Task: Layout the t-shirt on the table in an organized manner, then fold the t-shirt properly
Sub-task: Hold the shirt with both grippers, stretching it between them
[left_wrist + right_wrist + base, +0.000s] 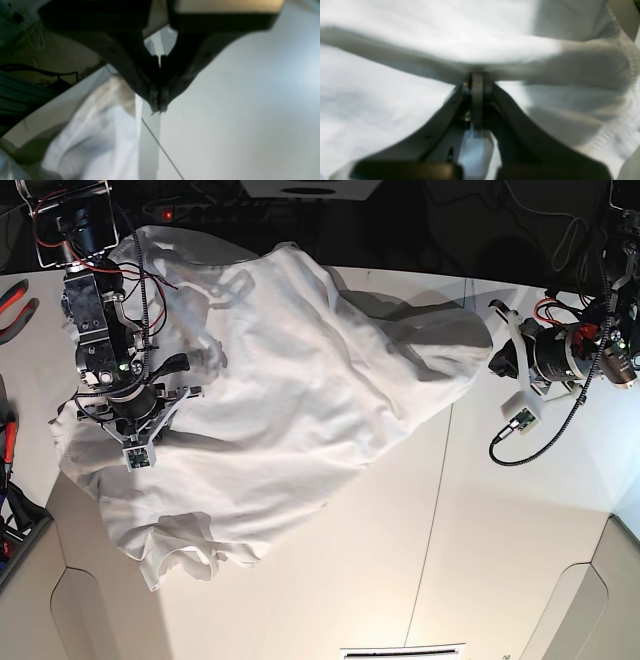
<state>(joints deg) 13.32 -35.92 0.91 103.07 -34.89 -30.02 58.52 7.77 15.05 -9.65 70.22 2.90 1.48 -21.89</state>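
My left gripper's fingers are closed just past the t-shirt's edge, so it should open, reach further in and grip the cloth [466, 338] before it spreads the t-shirt out.
The white t-shirt [290, 390] lies rumpled and partly spread over the left and middle of the table [400, 570]. In the base view my right gripper [135, 430] presses down on its left part. The right wrist view shows that gripper [477, 75] shut on a raised fold of the t-shirt [445, 32]. My left gripper [498, 320] hovers at the shirt's far right edge. In the left wrist view its tips [158, 108] meet with no cloth between them, and the t-shirt [100, 135] hangs just to their left above the table [237, 105].
A thin dark seam [435, 510] runs across the tabletop. Red-handled pliers [15, 300] lie at the left edge. A black cable [530, 445] loops below the left arm. The table's front corners are cut at an angle [70, 570]. Dark clutter sits beyond the far edge.
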